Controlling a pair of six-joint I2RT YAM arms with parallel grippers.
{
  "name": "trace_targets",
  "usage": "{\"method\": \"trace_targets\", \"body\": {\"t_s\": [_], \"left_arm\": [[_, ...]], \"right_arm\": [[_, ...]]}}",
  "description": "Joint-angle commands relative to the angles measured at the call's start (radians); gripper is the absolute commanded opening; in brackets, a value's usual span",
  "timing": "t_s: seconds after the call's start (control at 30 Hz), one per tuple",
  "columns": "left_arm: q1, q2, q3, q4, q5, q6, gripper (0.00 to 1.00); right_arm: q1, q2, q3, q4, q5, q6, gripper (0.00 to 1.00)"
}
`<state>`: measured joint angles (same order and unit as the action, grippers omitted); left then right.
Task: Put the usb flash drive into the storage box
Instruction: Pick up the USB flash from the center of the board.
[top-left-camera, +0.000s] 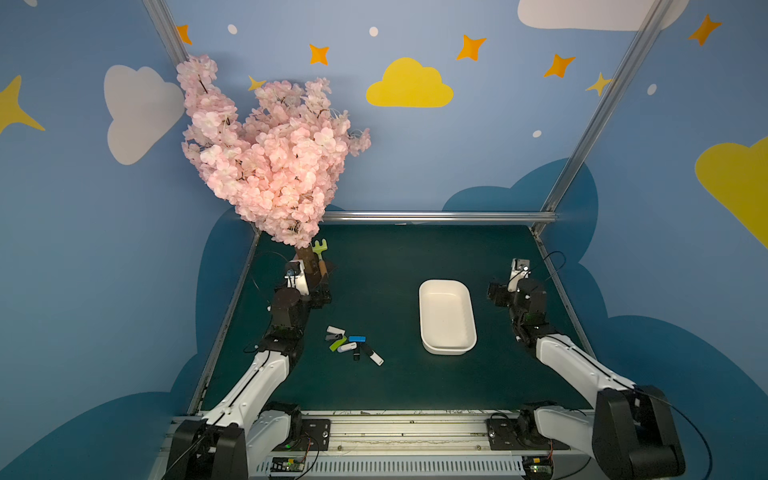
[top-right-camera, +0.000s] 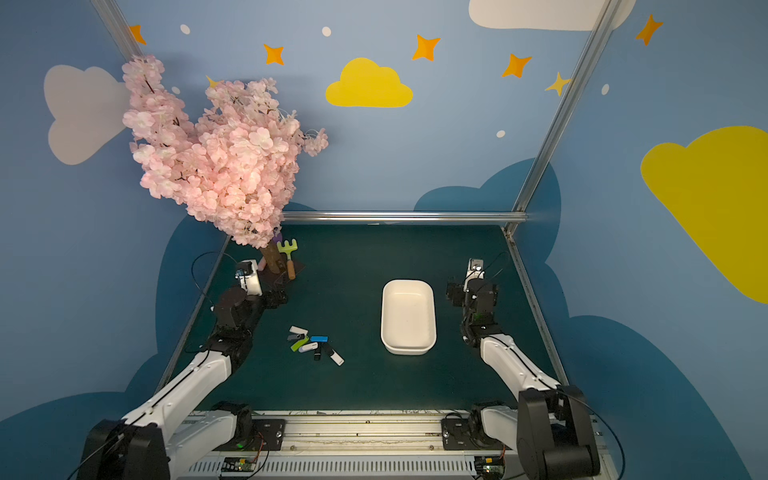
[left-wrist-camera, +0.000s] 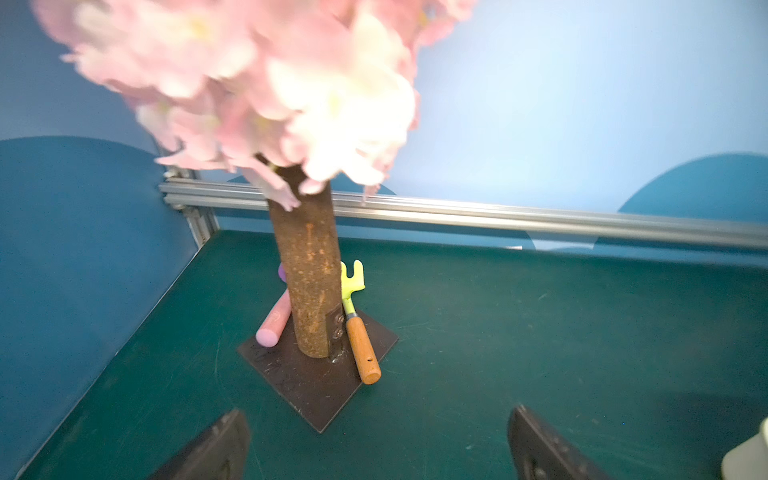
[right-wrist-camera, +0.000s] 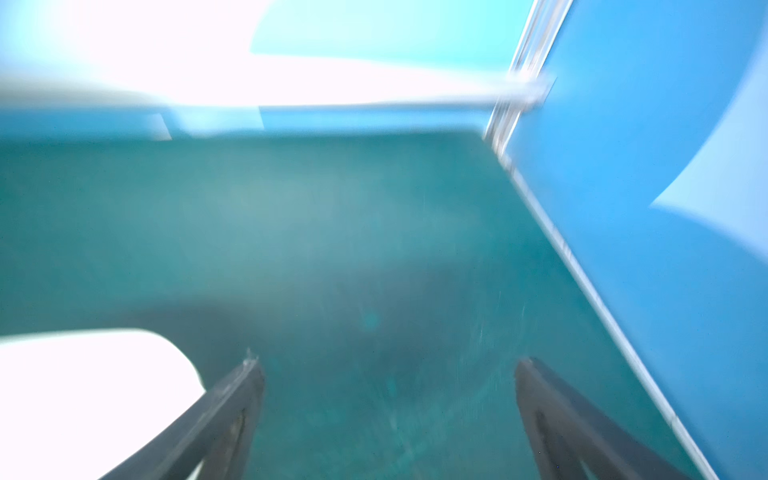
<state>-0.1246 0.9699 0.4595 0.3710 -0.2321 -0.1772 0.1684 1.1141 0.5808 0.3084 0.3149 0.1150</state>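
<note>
The black usb flash drive's middle (top-left-camera: 368, 349), between the blue usb flash drive and the white one nearest the box, should be gripped next by my left gripper.
Several usb flash drives (top-left-camera: 353, 345) (top-right-camera: 315, 345) lie in a loose pile on the green mat, left of centre; among them are a blue one (top-left-camera: 357, 338), a green one (top-left-camera: 337, 344) and a white one (top-left-camera: 376, 357). The white storage box (top-left-camera: 449, 348) (top-right-camera: 408, 350) stands to their right with nothing in it, and its corner (right-wrist-camera: 83, 395) shows in the blurred right wrist view. My left gripper (top-left-camera: 321, 297) (left-wrist-camera: 377, 411) hovers open behind the pile, near the tree base. My right gripper (top-left-camera: 496, 296) (right-wrist-camera: 390, 363) is open just right of the box. Neither holds anything.
A pink blossom tree (top-left-camera: 270, 158) stands at the back left; its trunk (left-wrist-camera: 309, 266) is fixed on a dark base plate (left-wrist-camera: 307, 386). A green toy rake (left-wrist-camera: 357, 320) and a pink stick (left-wrist-camera: 274, 326) lean there. Aluminium rails (top-left-camera: 440, 216) border the mat.
</note>
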Motion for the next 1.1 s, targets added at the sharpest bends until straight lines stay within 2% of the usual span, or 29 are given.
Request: {"method": "trace_targets", "body": {"t_s": [0.0, 0.03, 0.07, 0.1, 0.13, 0.2, 0.27, 0.4, 0.5, 0.63, 0.73, 0.9, 1.07], "left_arm": [[-0.002, -0.074, 0.022, -0.25, -0.016, -0.19, 1.0], [-0.002, -0.096, 0.022, -0.27, 0.016, -0.195, 1.0], [-0.003, -0.12, 0.022, -0.306, 0.022, -0.229, 1.0], [-0.003, -0.144, 0.021, -0.357, -0.019, -0.301, 1.0], [-0.004, -0.167, 0.019, -0.406, -0.066, -0.368, 1.0], [0.002, -0.22, -0.012, -0.456, -0.088, -0.442, 1.0], [0.0, -0.254, -0.041, -0.479, -0.02, -0.433, 0.96], [-0.001, -0.222, 0.039, -0.702, 0.121, -0.475, 0.83], [-0.003, -0.149, 0.119, -0.861, 0.177, -0.505, 0.73], [-0.049, -0.035, 0.19, -0.959, 0.193, -0.507, 0.67], [-0.092, 0.072, 0.239, -0.996, 0.153, -0.524, 0.66], [-0.138, 0.235, 0.287, -1.02, 0.172, -0.548, 0.63], [-0.235, 0.341, 0.333, -1.026, 0.177, -0.534, 0.58]], "right_arm": [[-0.021, -0.099, 0.055, -0.255, 0.009, 0.381, 0.98], [-0.037, -0.118, 0.056, -0.261, -0.074, 0.433, 0.98], [-0.054, -0.143, 0.067, -0.287, -0.241, 0.47, 0.98], [-0.058, -0.165, 0.082, -0.292, -0.411, 0.491, 0.98], [-0.051, -0.179, 0.086, -0.276, -0.555, 0.435, 0.98], [0.013, -0.202, 0.109, -0.29, -0.62, 0.438, 0.98], [0.077, -0.213, 0.164, -0.4, -0.583, 0.4, 0.98], [0.226, -0.198, 0.201, -0.52, -0.465, 0.314, 0.94], [0.328, -0.169, 0.172, -0.493, -0.401, 0.287, 0.89], [0.421, -0.105, 0.169, -0.474, -0.344, 0.268, 0.88], [0.457, -0.072, 0.154, -0.437, -0.293, 0.245, 0.88], [0.468, -0.045, 0.117, -0.39, -0.199, 0.229, 0.89], [0.472, -0.039, 0.105, -0.372, -0.183, 0.225, 0.89]]}}
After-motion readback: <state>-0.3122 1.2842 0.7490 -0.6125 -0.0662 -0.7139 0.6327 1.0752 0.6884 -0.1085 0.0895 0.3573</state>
